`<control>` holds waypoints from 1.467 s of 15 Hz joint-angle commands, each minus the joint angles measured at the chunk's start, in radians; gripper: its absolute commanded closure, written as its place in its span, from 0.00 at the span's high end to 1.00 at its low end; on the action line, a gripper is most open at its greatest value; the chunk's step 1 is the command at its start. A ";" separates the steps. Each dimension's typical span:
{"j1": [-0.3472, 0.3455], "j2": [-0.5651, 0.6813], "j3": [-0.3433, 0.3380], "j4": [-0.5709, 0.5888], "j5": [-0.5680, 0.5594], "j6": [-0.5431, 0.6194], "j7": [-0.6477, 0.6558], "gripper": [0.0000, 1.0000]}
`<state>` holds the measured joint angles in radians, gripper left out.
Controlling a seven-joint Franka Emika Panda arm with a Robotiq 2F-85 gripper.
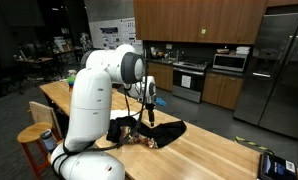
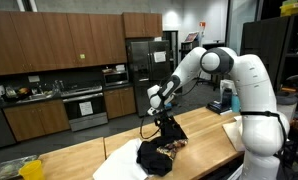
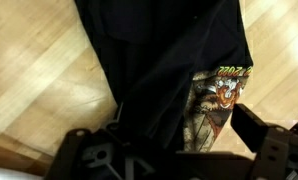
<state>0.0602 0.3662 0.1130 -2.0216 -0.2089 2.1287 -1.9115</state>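
Observation:
The black T-shirt has a tiger print. Next, my gripper needs to close on the plain dark fold (image 1: 138, 125) (image 3: 147, 112) beside that print.
A black T-shirt (image 1: 161, 133) with a coloured tiger print (image 3: 217, 100) lies crumpled on the wooden table (image 1: 219, 150). It shows in both exterior views (image 2: 157, 156). My gripper (image 3: 167, 128) is low over the shirt, with a finger on each side of a dark fold (image 3: 149, 60). The fingers stand wide apart, so it is open. In both exterior views the gripper (image 1: 149, 117) (image 2: 168, 123) reaches down to the top of the cloth pile. I cannot tell whether the fingertips touch the fabric.
A small dark device (image 1: 274, 165) sits at the table's near corner. A wooden stool (image 1: 34, 140) stands by the robot base. A blue object (image 2: 226, 100) and a white sheet (image 2: 117, 165) are on the table. Kitchen cabinets and a steel fridge (image 1: 279, 70) line the back.

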 commanded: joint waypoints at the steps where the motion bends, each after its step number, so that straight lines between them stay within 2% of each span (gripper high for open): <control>1: -0.005 0.030 -0.013 0.056 0.036 -0.019 0.159 1.00; 4: -0.015 0.033 -0.008 0.067 0.084 -0.003 0.275 1.00; 7: -0.013 0.036 0.005 0.073 0.114 -0.003 0.329 1.00; 9: -0.006 0.038 0.027 0.069 0.111 -0.013 0.292 1.00; 10: 0.007 0.035 0.037 0.059 0.073 -0.037 0.257 1.00; 11: 0.001 0.030 0.062 0.051 0.082 -0.035 0.187 1.00; 12: 0.024 0.012 0.055 0.035 0.023 -0.026 0.194 1.00; 13: 0.004 0.038 0.050 0.056 0.069 -0.023 0.226 1.00; 16: 0.029 0.038 0.059 0.053 0.037 -0.023 0.214 1.00; 19: 0.025 0.032 0.051 0.041 0.038 -0.010 0.230 1.00; 20: 0.017 0.045 0.046 0.042 0.062 0.001 0.263 1.00; 21: -0.014 0.083 0.067 0.055 0.138 0.011 0.211 1.00; 22: -0.019 0.123 0.073 0.074 0.189 0.016 0.220 1.00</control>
<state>0.0790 0.4128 0.1644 -1.9754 -0.1275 2.1165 -1.6842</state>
